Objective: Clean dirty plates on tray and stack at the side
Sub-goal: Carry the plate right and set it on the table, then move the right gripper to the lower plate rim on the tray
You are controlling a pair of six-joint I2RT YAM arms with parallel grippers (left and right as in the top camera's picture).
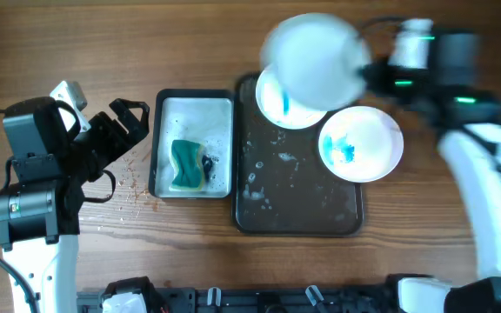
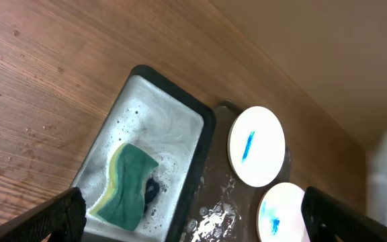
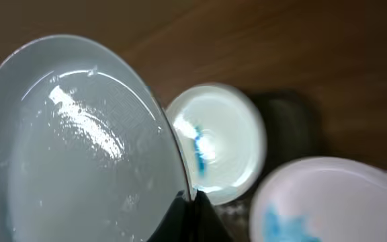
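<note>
My right gripper needs to set the white plate down on the bare wood (image 1: 437, 135), beside the plate that has the blue smear on it.
My right gripper (image 1: 370, 74) is shut on the rim of a white plate (image 1: 313, 59), holding it tilted in the air above the far end of the dark brown tray (image 1: 294, 196). In the right wrist view the held plate (image 3: 79, 141) looks wet and free of paint, with the gripper (image 3: 192, 196) pinching its edge. Two plates lie on the tray: one with a blue streak (image 1: 278, 103), partly under the held plate, and one with a blue smear (image 1: 361, 143). My left gripper (image 1: 129, 122) hangs open and empty left of the metal tray, its fingers (image 2: 64, 214) spread wide.
A silvery metal tray (image 1: 217, 117) holds soapy water and a green sponge (image 1: 186, 165), just left of the brown tray. Water drops (image 1: 133, 184) speckle the wood near the left arm. The brown tray's floor is wet (image 2: 213, 212).
</note>
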